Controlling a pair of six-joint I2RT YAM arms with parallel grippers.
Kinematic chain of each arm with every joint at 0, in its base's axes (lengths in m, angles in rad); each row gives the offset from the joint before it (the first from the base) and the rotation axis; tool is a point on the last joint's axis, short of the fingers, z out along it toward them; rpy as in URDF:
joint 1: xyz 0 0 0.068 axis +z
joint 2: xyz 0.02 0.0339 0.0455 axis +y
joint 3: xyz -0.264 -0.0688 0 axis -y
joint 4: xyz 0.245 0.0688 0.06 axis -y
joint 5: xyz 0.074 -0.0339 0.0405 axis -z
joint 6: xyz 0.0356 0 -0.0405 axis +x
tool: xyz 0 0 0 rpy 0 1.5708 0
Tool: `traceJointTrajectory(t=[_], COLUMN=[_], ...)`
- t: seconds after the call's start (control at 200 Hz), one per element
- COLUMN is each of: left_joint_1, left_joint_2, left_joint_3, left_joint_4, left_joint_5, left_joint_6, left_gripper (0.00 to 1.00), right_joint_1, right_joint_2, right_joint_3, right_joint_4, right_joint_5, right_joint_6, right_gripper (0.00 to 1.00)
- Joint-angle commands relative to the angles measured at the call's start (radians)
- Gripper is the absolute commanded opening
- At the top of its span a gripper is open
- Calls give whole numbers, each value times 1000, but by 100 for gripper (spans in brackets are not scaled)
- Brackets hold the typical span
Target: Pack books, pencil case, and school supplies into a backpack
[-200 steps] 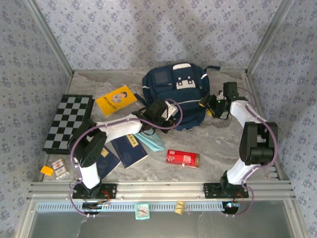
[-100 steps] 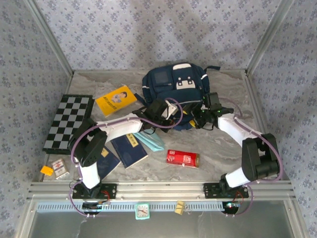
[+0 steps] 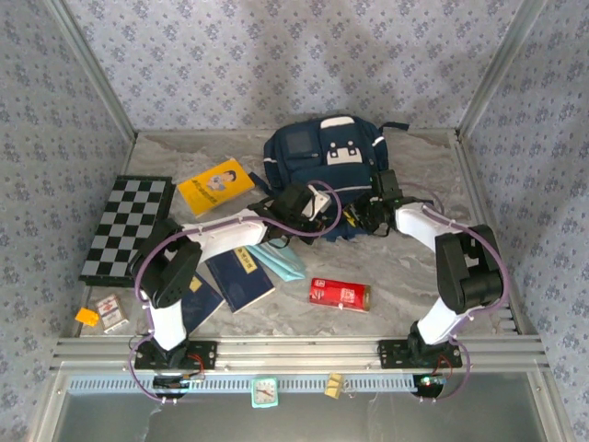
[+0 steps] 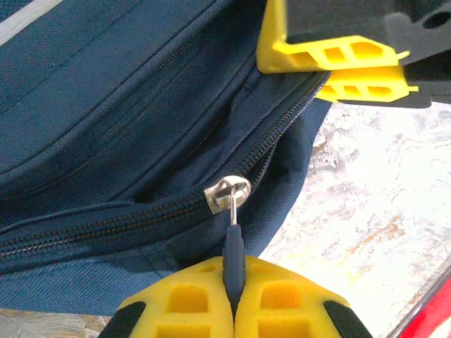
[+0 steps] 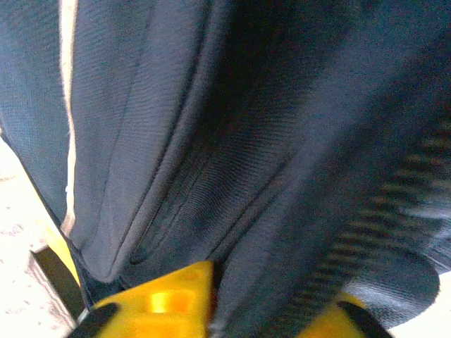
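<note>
Next, I release the dark zipper pull with my left gripper at the navy backpack's side edge [image 3: 278, 198] closest to the yellow book.
The navy backpack [image 3: 322, 152] lies at the back middle of the table. My left gripper [image 3: 320, 214] is at its near edge, shut on the dark zip pull [image 4: 234, 248] below the silver slider [image 4: 227, 191]. My right gripper [image 3: 362, 219] is just right of it, closed on a fold of backpack fabric [image 5: 282, 232]; its yellow fingers [image 4: 331, 53] pinch the edge beside the zip. The yellow book [image 3: 215, 186] lies left of the backpack. Two navy books [image 3: 241, 278] [image 3: 198, 299] lie under the left arm. The pale blue pencil case [image 3: 281, 261] and the red box [image 3: 340, 294] lie in front.
A chessboard [image 3: 126, 228] lies at the left edge. A small card box [image 3: 112, 313] and an orange piece [image 3: 86, 316] sit at the front left corner. Bare marble table [image 3: 405, 276] shows right of the red box. Walls close in three sides.
My right arm has swung left from beside the backpack to its near edge, and its jaws have closed on the fabric. The left gripper has stayed on the zip pull.
</note>
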Motion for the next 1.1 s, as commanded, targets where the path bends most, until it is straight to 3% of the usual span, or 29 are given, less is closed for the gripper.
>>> traceJointTrajectory(t=[0.0, 0.05, 0.48, 0.7, 1.094], left_joint_1=[5, 15, 237, 334, 372], left_joint_2=[-33, -45, -39, 46, 176], left_joint_3=[30, 15, -44, 61, 230], left_joint_4=[-15, -24, -47, -61, -107], left_joint_5=[-31, -55, -80, -75, -41], left_joint_6=[16, -1, -99, -141, -146], left_gripper=[0, 0, 0, 0, 0], right_joint_1=[-50, -71, -175, -172, -88], right_joint_2=[5, -1, -140, -180, -182], right_joint_3=[27, 25, 18, -3, -72], right_joint_4=[-41, -43, -97, -107, 53], right_joint_5=[53, 36, -51, -37, 107], right_joint_6=[-64, -75, -143, -141, -48], right_gripper=[4, 0, 0, 0, 0])
